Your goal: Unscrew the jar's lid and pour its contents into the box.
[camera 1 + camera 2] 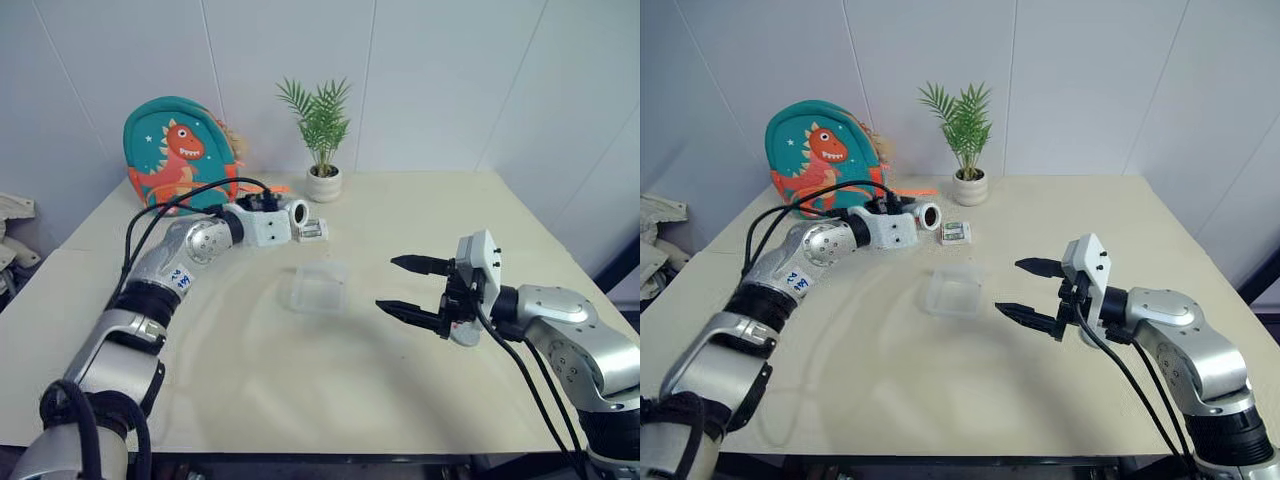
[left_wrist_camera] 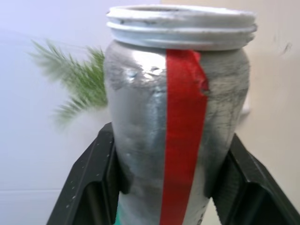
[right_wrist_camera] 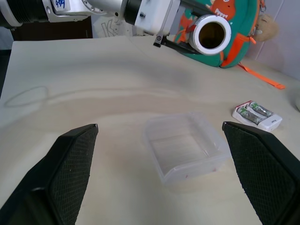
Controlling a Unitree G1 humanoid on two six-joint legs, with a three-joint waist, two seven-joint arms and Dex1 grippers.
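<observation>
The robot's left gripper should set the jar down on the open table (image 1: 179, 301) in front of the teal dinosaur backpack.
My left gripper (image 2: 169, 157) is shut on the jar (image 2: 140, 108), a silvery-grey jar with a red stripe. It holds the jar (image 1: 297, 212) roughly level above the table, with the lidless mouth (image 3: 212, 33) towards the right arm. The jar's inside looks dark, and I cannot make out the contents. The clear plastic box (image 1: 320, 287) sits on the table, nearer and to the right of the jar. My right gripper (image 1: 386, 284) hovers open just right of the box, with nothing between its fingers. A grey round disc, apparently the lid (image 1: 466, 333), lies on the table under that gripper's base.
A small white-and-green packet (image 1: 312, 230) lies just beyond the box, under the jar. A white plant pot (image 1: 323, 184) and a teal dinosaur backpack (image 1: 180, 155) stand along the back edge of the table (image 1: 250, 380).
</observation>
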